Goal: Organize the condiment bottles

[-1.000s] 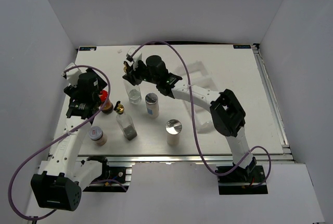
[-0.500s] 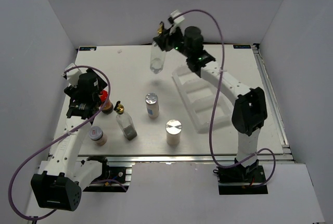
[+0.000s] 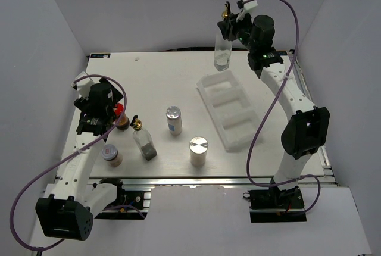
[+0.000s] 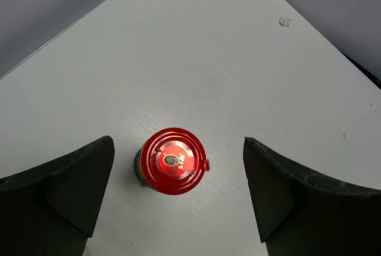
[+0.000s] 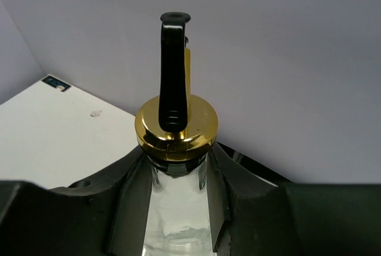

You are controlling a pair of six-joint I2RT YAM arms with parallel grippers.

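My right gripper needs to lower the clear glass bottle into the farthest compartment of the white tray [image 3: 224, 87] before it lets go.
My right gripper [image 3: 230, 32] is shut on the neck of a tall clear glass bottle [image 3: 223, 55] with a gold spout [image 5: 176, 128], which hangs high above the table's far edge. In the right wrist view the fingers [image 5: 128, 202] press the glass [image 5: 175, 214] from both sides. My left gripper [image 4: 177, 143] stands open low over the red-capped brown jar [image 4: 172, 161], a finger on each side and apart from it. A second gold-spout bottle [image 3: 143, 140], two white silver-lidded cylinders [image 3: 173, 119] [image 3: 199, 150] and a short pale-lidded jar [image 3: 111, 155] stand on the table.
A white three-compartment tray [image 3: 209, 107] lies at an angle right of centre, just below the hanging bottle. Purple cables loop off both arms. Grey walls close in the table on three sides, and a metal rail [image 3: 208, 180] runs along the near edge.
The right arm lifted the glass bottle from the table's middle left and swung it up and right, to above the tray's far end. The left arm has not moved.
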